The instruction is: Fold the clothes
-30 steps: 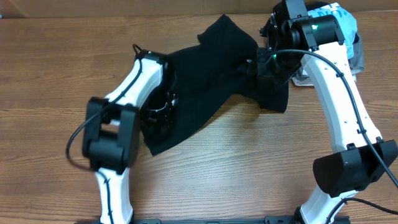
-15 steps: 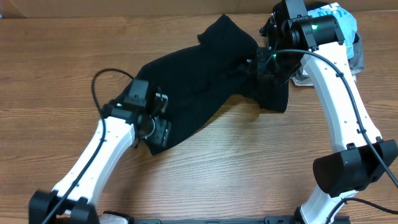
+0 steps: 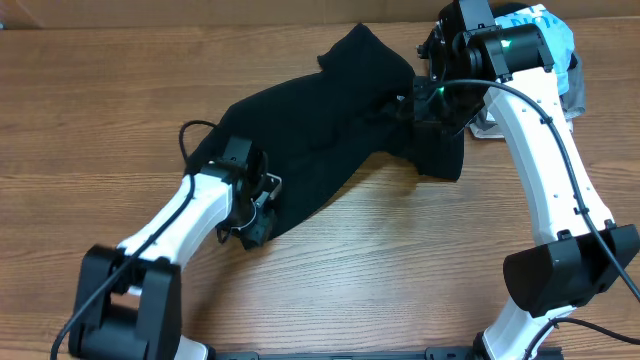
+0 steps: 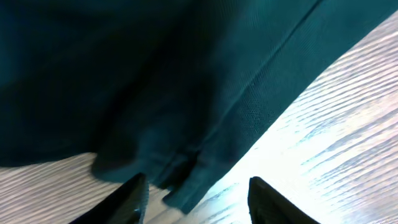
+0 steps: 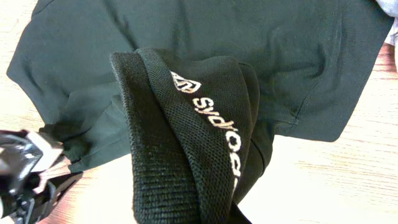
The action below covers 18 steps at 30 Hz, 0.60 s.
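The black garment's raised fold will go down on the bare wood just before its near edge [image 3: 393, 200], dropped there by my right gripper.
The black garment [image 3: 320, 140] lies spread diagonally across the wooden table. My right gripper [image 3: 430, 105] is shut on its right part and holds a fold of it up. That fold, with white lettering [image 5: 214, 124], drapes over the gripper and hides the fingers in the right wrist view. My left gripper [image 3: 258, 215] is open at the garment's lower-left corner. In the left wrist view its two fingertips [image 4: 199, 202] straddle that corner [image 4: 180, 186] just above the table, not closed on it.
A light blue shirt [image 3: 545, 25] and a grey folded garment [image 3: 575, 85] lie at the far right behind the right arm. The left arm's cable [image 3: 195, 135] loops beside the garment. Bare wood [image 3: 400, 270] shows in front.
My left arm has swung and its gripper has moved from over the garment's left part down to its lower-left corner. The right arm and the lifted fold have not moved.
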{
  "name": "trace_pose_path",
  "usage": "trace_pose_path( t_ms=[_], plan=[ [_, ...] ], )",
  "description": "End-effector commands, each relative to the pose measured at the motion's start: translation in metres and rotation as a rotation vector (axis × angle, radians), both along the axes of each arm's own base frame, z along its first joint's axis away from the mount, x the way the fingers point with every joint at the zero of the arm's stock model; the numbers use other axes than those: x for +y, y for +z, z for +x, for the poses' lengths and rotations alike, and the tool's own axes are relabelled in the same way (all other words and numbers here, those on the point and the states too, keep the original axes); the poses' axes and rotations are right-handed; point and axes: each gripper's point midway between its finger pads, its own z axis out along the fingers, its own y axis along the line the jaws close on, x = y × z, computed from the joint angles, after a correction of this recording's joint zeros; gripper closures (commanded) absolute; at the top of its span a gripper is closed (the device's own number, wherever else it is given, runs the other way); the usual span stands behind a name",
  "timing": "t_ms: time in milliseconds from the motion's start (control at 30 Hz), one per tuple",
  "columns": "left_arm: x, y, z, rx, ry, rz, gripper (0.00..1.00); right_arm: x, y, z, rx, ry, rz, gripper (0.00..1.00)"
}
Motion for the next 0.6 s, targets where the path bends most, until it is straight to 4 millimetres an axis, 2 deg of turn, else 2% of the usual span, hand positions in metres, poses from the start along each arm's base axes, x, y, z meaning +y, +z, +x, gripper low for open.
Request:
trace_pose_path(
  t_ms=[0, 233, 367, 567],
  plan=[
    [-0.006, -0.010, -0.008, 0.050, -0.046, -0.026, 0.48, -0.003, 0.002, 0.001, -0.009, 0.000, 0.001, 0.88],
    [-0.004, -0.018, -0.008, 0.066, -0.045, -0.010, 0.49, -0.003, 0.002, 0.002, -0.010, 0.000, 0.001, 0.88],
    [-0.005, -0.021, -0.004, 0.055, -0.045, -0.014, 0.56, -0.003, 0.002, 0.001, -0.009, 0.000, 0.001, 0.88],
    [-0.005, -0.035, -0.008, 0.098, -0.045, -0.004, 0.57, -0.003, 0.002, 0.001, -0.009, 0.000, 0.001, 0.88]
  ],
)
